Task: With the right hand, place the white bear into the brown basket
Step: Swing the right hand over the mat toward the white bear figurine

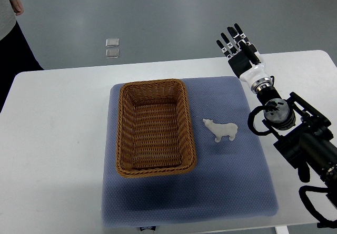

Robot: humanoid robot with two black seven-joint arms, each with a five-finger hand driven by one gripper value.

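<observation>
Next, my right gripper goes to the white bear's body (226, 129), behind its head and front legs, and closes there.
A small white bear (221, 129) lies on the blue mat (226, 181), just right of the brown wicker basket (124, 134). The basket is rectangular and holds nothing. My right hand (238, 47) hovers over the table's far edge, well beyond and to the right of the bear, with its black fingers (228, 41) spread out straight and nothing in them. Its arm comes in from the lower right. My left arm does not show.
The mat lies on a white table (52, 139). A person (10, 29) stands at the far left corner, beyond the table. Two small square tiles (111, 48) lie on the grey floor behind the table.
</observation>
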